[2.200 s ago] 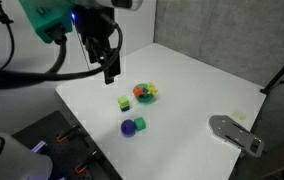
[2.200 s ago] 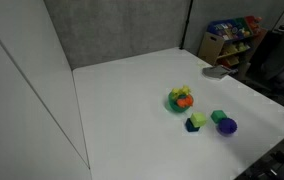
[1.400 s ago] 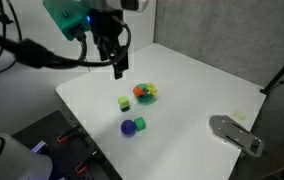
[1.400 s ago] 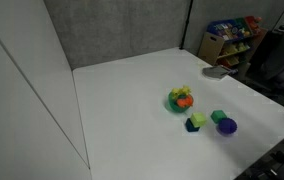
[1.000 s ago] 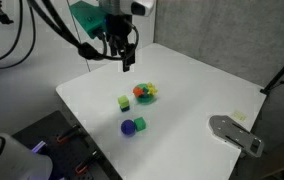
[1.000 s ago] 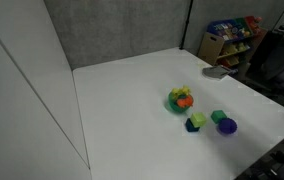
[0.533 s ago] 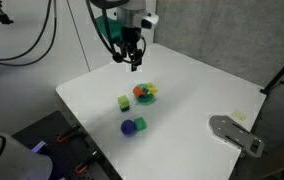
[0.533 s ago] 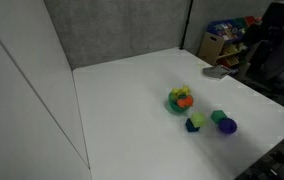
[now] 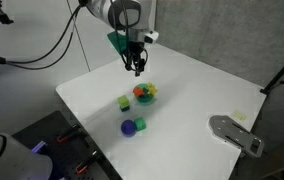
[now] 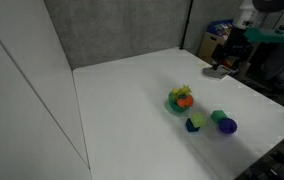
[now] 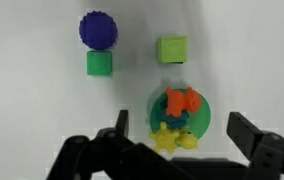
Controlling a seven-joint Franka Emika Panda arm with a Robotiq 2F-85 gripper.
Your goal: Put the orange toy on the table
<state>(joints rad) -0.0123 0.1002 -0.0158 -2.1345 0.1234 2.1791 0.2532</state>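
The orange toy's body (image 9: 138,91) (image 11: 182,102) sits inside the green bowl beside the yellow toys, and my gripper needs to go down to it next and close there.
The orange toy (image 11: 182,102) lies in a small green bowl (image 11: 205,112) with yellow toys (image 11: 169,136) beside it; it also shows in both exterior views (image 9: 147,92) (image 10: 185,100). The bowl stands on the white table (image 9: 202,90) (image 10: 122,110). My gripper (image 9: 137,68) (image 10: 225,64) hangs open and empty above the bowl. In the wrist view its two fingers (image 11: 182,127) stand on either side of the bowl, well apart.
A yellow-green cube (image 9: 124,102) (image 11: 173,48), a green cube (image 9: 140,122) (image 11: 99,63) and a purple ball (image 9: 129,127) (image 11: 98,29) lie on the table near the bowl. A grey flat object (image 9: 235,133) lies at a table corner. Shelves with toys (image 10: 232,35) stand beyond the table.
My arm has swung across the table from the edge to a spot above the green bowl. The toys have not moved.
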